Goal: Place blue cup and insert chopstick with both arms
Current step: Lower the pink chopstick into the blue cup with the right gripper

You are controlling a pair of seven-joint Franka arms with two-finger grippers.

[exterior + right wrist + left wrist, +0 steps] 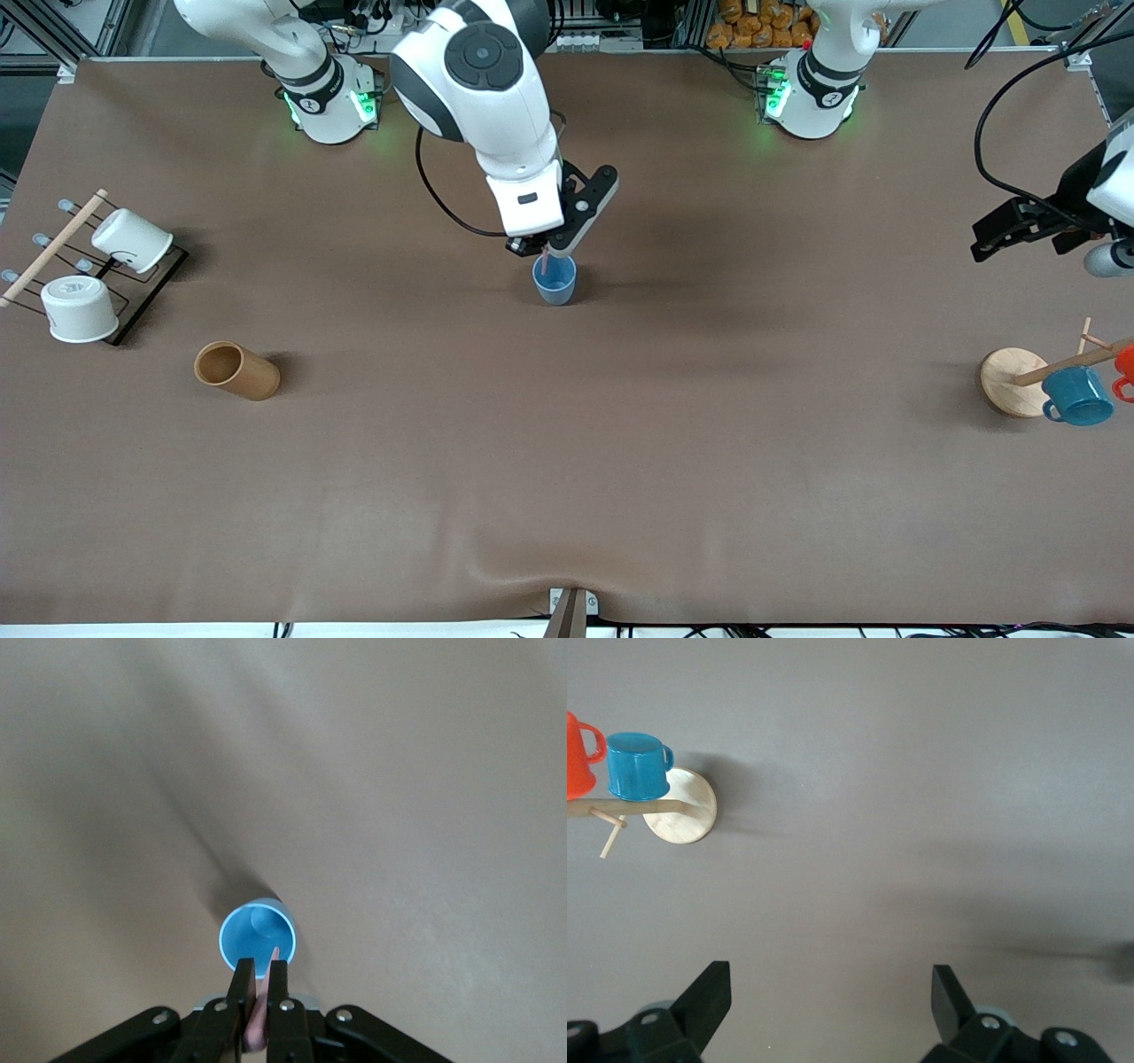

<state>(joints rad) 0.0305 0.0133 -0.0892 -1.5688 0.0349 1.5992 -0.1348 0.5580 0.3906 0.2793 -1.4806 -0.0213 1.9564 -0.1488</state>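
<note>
The robot's right gripper will release the pale-pink chopstick inside the light-blue cup (pixel 560 276) (pixel 258 932), so it leans on the cup's rim toward the mug stand.
The light-blue cup (pixel 555 281) stands upright near the middle of the table; it also shows in the right wrist view (pixel 257 935). My right gripper (pixel 542 252) hangs just over the cup's rim, shut on the pale-pink chopstick (pixel 544 262), whose tip (pixel 275 954) points down into the cup's mouth. My left gripper (pixel 1005 232) is open and empty, up in the air over the left arm's end of the table; its fingers (pixel 709 997) show over bare table.
A brown wooden cylinder (pixel 236 369) stands upright toward the right arm's end. A rack with two white cups (pixel 106 266) stands past it. A wooden mug stand (pixel 1014 381) with a teal mug (pixel 1078 396) and a red mug (pixel 578 757) stands at the left arm's end.
</note>
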